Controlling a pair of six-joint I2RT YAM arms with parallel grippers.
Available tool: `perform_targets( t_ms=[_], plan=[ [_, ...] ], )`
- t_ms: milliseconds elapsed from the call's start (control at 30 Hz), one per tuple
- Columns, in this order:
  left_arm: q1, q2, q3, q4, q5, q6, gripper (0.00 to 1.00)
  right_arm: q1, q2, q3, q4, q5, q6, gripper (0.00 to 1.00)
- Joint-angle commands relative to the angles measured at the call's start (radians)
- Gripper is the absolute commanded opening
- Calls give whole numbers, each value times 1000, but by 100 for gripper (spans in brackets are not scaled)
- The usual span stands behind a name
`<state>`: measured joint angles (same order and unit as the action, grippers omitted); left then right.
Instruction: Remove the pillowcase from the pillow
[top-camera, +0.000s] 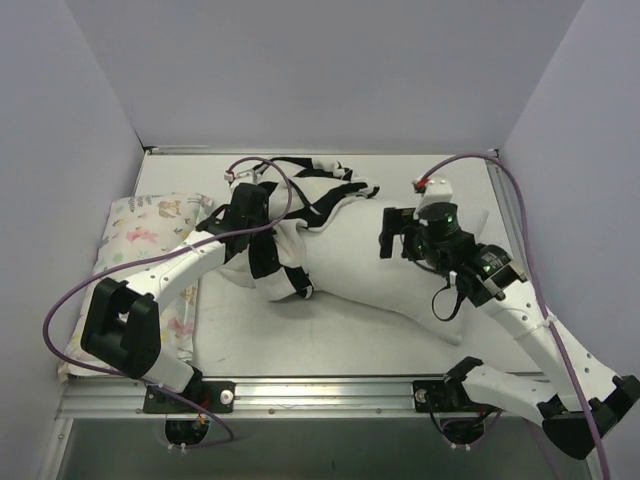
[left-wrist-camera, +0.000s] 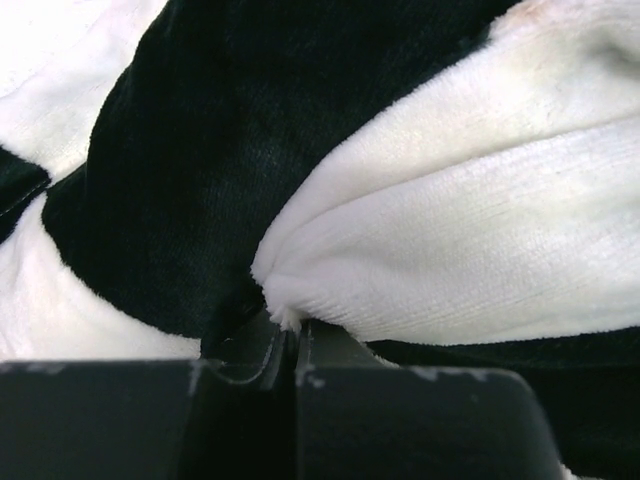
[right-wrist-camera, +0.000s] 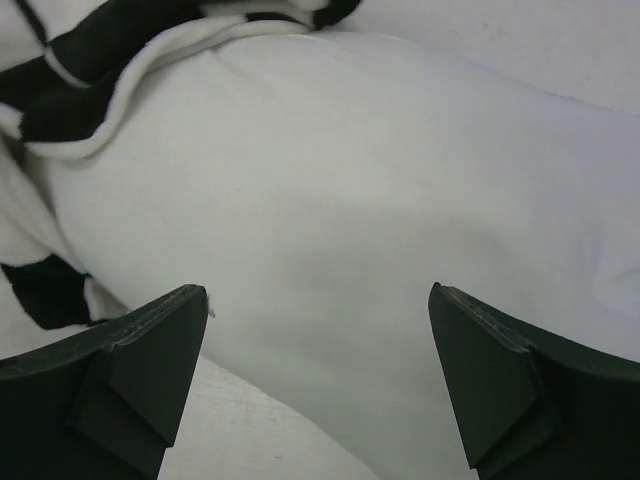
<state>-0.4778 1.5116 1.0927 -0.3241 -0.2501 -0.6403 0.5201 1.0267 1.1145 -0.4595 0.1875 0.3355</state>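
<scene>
Next, my right gripper grabs the white pillow by its bare near-side part (top-camera: 346, 266) (right-wrist-camera: 205, 230), just beside the bunched edge of the pillowcase.
The plain white pillow (top-camera: 370, 285) lies across the middle of the table, its right part bare. The black and white checkered pillowcase (top-camera: 325, 195) is bunched over its left end. My left gripper (top-camera: 272, 240) is shut on a fold of the pillowcase; in the left wrist view the gripper (left-wrist-camera: 295, 335) pinches a white plush fold (left-wrist-camera: 450, 230) between closed fingers. My right gripper (top-camera: 392, 238) is open and empty just above the bare pillow. In the right wrist view the gripper (right-wrist-camera: 318, 295) has its fingers spread over the pillow (right-wrist-camera: 350, 190), with the pillowcase edge (right-wrist-camera: 90, 60) at the upper left.
A smaller pastel floral-print pillow (top-camera: 145, 240) lies along the table's left side under the left arm. Grey walls close the back and sides. The metal rail (top-camera: 320, 395) with the arm bases runs along the near edge.
</scene>
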Motion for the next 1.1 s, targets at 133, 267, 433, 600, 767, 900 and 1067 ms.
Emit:
perform_targets(
  t_ms=[133,267,433,600,767,900,1067],
  plan=[
    [-79,35,6,-13,41,-5,0,351,146,-64,109,214,-75,100],
    [-91,30,13,-16,41,-10,0,374,359,-99,192,243,-59,100],
    [-88,3,19,-30,35,4,0,330,495,-96,193,299,-15,87],
    [-44,-7,44,-67,14,14,0,256,416,-94,136,317,20,0],
    [99,-48,27,-72,61,7,0,143,239,-84,19,319,30,0],
    [232,-54,39,-73,100,17,0,48,138,-79,-28,251,27,0],
    [298,-13,110,-98,144,47,0,0,89,-45,-59,176,23,0]
  ],
)
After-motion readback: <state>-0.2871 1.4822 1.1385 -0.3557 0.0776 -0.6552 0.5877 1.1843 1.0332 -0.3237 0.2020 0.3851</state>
